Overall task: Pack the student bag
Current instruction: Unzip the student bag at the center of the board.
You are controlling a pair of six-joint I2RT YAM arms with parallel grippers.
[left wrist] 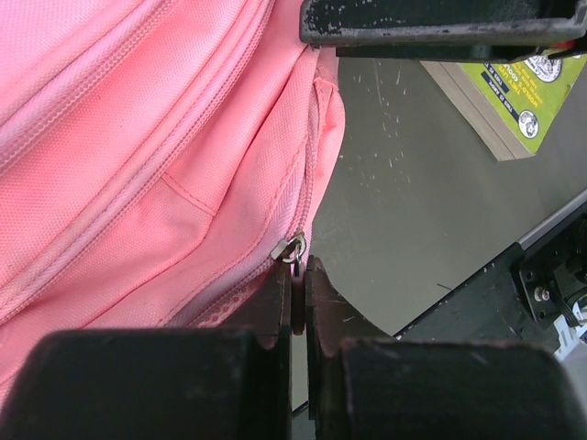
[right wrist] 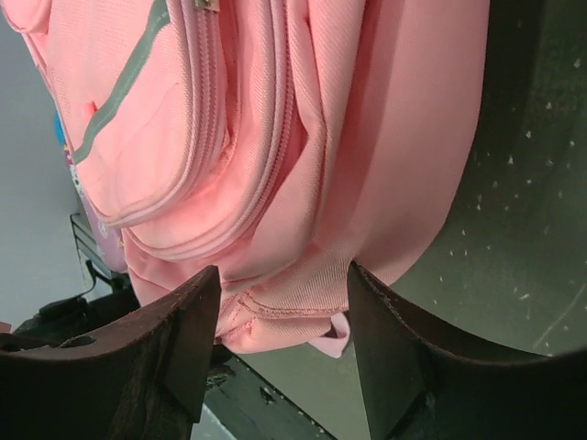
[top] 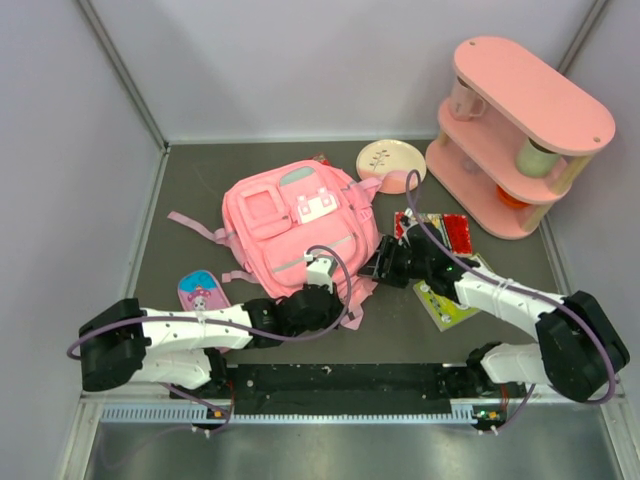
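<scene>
The bag's side is slack around the zipper, so the robot's right hand should pinch the fabric fold (right wrist: 271,264) and keep it still before the left hand drags the zipper pull.
The student bag (top: 290,225), a large pink backpack, lies front-up in the middle of the table. My left gripper (top: 322,275) is at its near edge. In the left wrist view this gripper (left wrist: 299,275) is shut on the metal zipper pull (left wrist: 295,249) at the end of a side zip. My right gripper (top: 378,262) is at the bag's right side. In the right wrist view its jaws (right wrist: 284,302) stand apart, one on each side of a fold of the bag's pink fabric (right wrist: 303,137), without pinching it.
A pink two-tier shelf (top: 520,130) with cups stands at the back right, with a cream plate (top: 391,160) beside it. A red flat item (top: 445,232) and a green book (top: 450,295) lie under the right arm. A small blue-and-pink pouch (top: 200,292) lies near the left arm.
</scene>
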